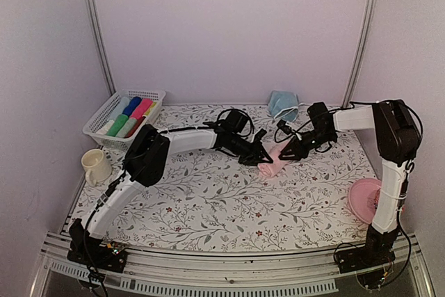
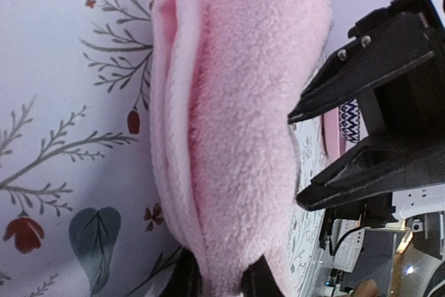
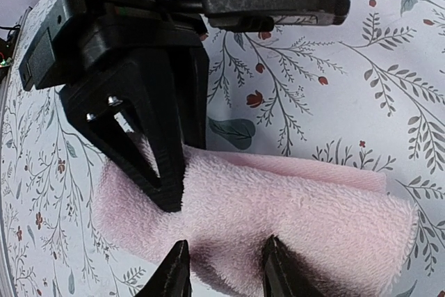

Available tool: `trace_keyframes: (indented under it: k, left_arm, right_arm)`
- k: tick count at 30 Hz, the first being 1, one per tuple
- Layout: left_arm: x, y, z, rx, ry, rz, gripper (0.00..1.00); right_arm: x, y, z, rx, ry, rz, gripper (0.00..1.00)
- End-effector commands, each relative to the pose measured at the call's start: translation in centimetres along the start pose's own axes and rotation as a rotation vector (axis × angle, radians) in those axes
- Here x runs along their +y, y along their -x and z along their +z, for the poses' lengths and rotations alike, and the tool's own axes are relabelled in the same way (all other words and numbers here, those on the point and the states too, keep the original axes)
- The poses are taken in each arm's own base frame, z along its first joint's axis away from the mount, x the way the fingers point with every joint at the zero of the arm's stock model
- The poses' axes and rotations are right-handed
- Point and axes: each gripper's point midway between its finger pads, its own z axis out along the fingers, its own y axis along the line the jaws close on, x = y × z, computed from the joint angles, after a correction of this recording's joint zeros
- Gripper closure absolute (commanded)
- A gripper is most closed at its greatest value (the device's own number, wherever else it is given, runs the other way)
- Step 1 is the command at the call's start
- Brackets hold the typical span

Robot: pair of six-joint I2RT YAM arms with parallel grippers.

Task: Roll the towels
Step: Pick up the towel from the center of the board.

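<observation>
The pink towel, now folded on the flowered table, will go down in the white basket from my left gripper, on the grey roll [image 1: 130, 121] beside the green roll.
A pale pink towel [image 1: 273, 163] lies folded into a thick roll on the flowered table, between both grippers. My left gripper [image 1: 262, 156] comes at it from the left. In the left wrist view the pink towel [image 2: 236, 116] fills the frame, and the left gripper [image 2: 222, 284] is shut on its near end, a black finger [image 2: 186, 279] on each side. My right gripper [image 3: 226, 273] is shut on a bunch of the pink towel [image 3: 299, 206] from the opposite side, close to the left fingers [image 3: 163, 165]. A light blue face mask [image 1: 284, 104] lies crumpled at the back.
At the back left stands a white basket [image 1: 99, 122] holding several coloured cloth rolls. A cream mug [image 1: 96, 166] sits at the left edge, and a round pink plate [image 1: 365, 198] lies at the right, beside the right arm's upright link.
</observation>
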Motion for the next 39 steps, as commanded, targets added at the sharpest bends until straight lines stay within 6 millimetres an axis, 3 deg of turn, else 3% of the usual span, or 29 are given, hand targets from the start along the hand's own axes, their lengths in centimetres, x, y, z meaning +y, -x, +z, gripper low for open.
trace_keyframes:
  k: [1,6,9,14,20,24,28,39]
  left_arm:
    - [9.6,-10.1,5.0,0.216,0.241,-0.213,1.0]
    - [8.4,-8.1,4.0,0.159,0.253,-0.161,1.0]
    - [7.1,-5.4,1.7,0.074,0.313,-0.081,1.0]
    - [6.0,-2.0,-2.6,-0.068,0.422,0.017,1.0]
    - [5.6,-0.6,-6.4,-0.163,0.497,0.08,1.0]
    - [5.3,0.1,-9.4,-0.205,0.551,0.125,1.0]
    - [4.9,1.2,-14.1,-0.28,0.584,0.153,1.0]
    - [6.8,2.4,-28.9,-0.401,0.646,0.14,1.0]
  right_arm:
    - [0.8,-1.7,0.0,0.068,-0.018,0.049,0.65]
    - [0.7,-0.3,-1.1,0.049,-0.044,0.027,0.61]
    - [0.5,1.0,-2.5,0.021,-0.062,0.023,0.53]
    - [0.3,3.4,-6.6,-0.071,-0.095,0.009,0.39]
    - [-0.4,4.3,-10.6,-0.14,-0.152,-0.009,0.36]
    - [-0.7,4.0,-10.8,-0.144,-0.153,0.0,0.36]
    - [-0.9,3.9,-10.7,-0.14,-0.152,0.003,0.36]
    - [-1.2,3.5,-10.4,-0.13,-0.157,0.01,0.36]
